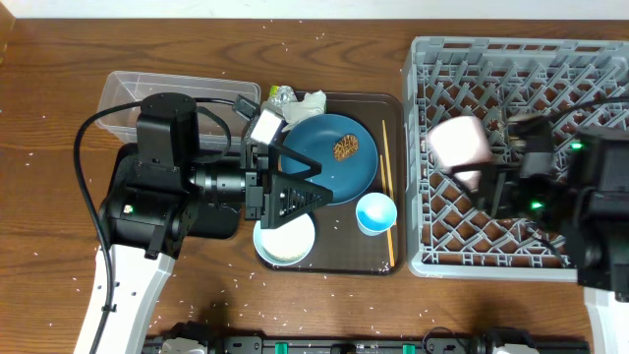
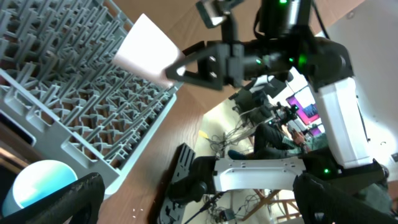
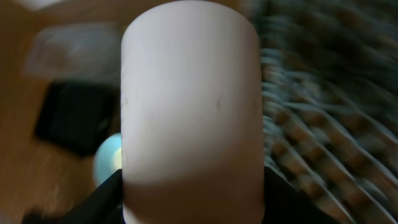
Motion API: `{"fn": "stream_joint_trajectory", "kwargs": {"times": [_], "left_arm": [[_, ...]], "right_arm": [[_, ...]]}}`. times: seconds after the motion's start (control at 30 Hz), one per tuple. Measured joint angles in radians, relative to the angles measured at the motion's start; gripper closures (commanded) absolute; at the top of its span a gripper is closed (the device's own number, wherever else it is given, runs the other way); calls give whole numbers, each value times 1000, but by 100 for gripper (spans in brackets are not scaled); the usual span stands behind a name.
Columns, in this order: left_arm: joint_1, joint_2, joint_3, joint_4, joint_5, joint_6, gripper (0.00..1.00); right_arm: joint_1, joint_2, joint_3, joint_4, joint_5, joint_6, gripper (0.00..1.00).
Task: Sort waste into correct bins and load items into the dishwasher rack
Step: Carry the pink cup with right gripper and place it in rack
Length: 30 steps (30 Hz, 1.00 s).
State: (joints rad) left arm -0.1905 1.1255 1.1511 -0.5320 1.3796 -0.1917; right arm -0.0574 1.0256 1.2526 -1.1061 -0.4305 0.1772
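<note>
Next, my right gripper puts the pink cup down on the grey dishwasher rack's front wires, far from the tray (image 1: 557, 219).
My right gripper (image 1: 482, 162) is shut on the pink cup (image 1: 460, 143) and holds it on its side above the left part of the grey dishwasher rack (image 1: 590, 59). The cup fills the right wrist view (image 3: 189, 106) between the jaws (image 3: 193, 202). My left gripper (image 1: 313, 192) is open and empty, hovering over the tray between the dark-blue plate (image 1: 324, 162) and the white bowl (image 1: 285, 241); its fingers (image 2: 199, 199) stand wide apart. A brown food lump (image 1: 345, 148) lies on the plate. The light-blue cup (image 1: 375, 212) and the chopsticks (image 1: 386, 197) are on the tray.
The dark brown tray (image 1: 393, 108) holds crumpled white paper (image 1: 313, 101) and a small wrapper (image 1: 283, 94) at its back. The clear tub (image 1: 123, 93) and the black tub (image 1: 218, 224) sit to its left, partly under my left arm. White grains dot the table.
</note>
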Motion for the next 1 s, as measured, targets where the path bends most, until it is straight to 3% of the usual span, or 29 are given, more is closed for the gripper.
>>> {"fn": "stream_joint_trajectory", "kwargs": {"times": [0.47, 0.9, 1.0], "left_arm": [[0, 0, 0, -38, 6, -14, 2], [0, 0, 0, -56, 9, -14, 2], [0, 0, 0, -56, 8, -14, 2]], "right_arm": [[-520, 171, 0, -191, 153, 82, 58], [-641, 396, 0, -182, 172, 81, 55], [-642, 428, 0, -179, 167, 83, 32]]}}
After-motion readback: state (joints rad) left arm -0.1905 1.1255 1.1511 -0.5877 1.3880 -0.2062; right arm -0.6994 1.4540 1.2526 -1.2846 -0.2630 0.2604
